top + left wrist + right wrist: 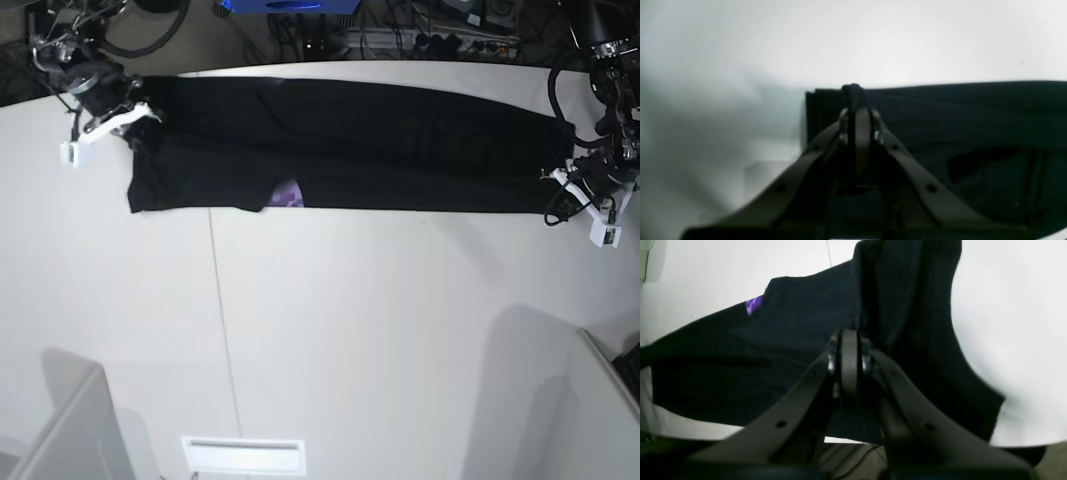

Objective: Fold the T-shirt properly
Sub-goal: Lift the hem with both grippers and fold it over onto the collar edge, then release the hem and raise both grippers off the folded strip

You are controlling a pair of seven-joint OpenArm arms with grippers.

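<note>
Next, my left gripper grips the T-shirt's end [545, 158] farther in, helping move the black T-shirt outward from the table edge nearest me, which it lies close to.
The black T-shirt [350, 145] lies stretched in a long narrow band across the side of the white table [350, 330] nearest me, with a bit of purple print [287, 195] showing at the band's outward edge. At the band's left end in the base view, my right gripper [130, 117] is shut on a pinch of the cloth. The right wrist view shows those jaws pressed together [849, 336] with black T-shirt [790, 340] draped around them and the purple print [754, 304] nearby. My left gripper [565, 187] is at the right end; its tips [853, 95] are shut on a corner of the T-shirt [957, 116].
Cables and equipment [400, 30] crowd the space behind the table edge nearest me. A white slotted plate [243, 455] sits at the table's far edge, with a grey panel [60, 425] at the lower left of the base view and another panel [610, 375] at the lower right.
</note>
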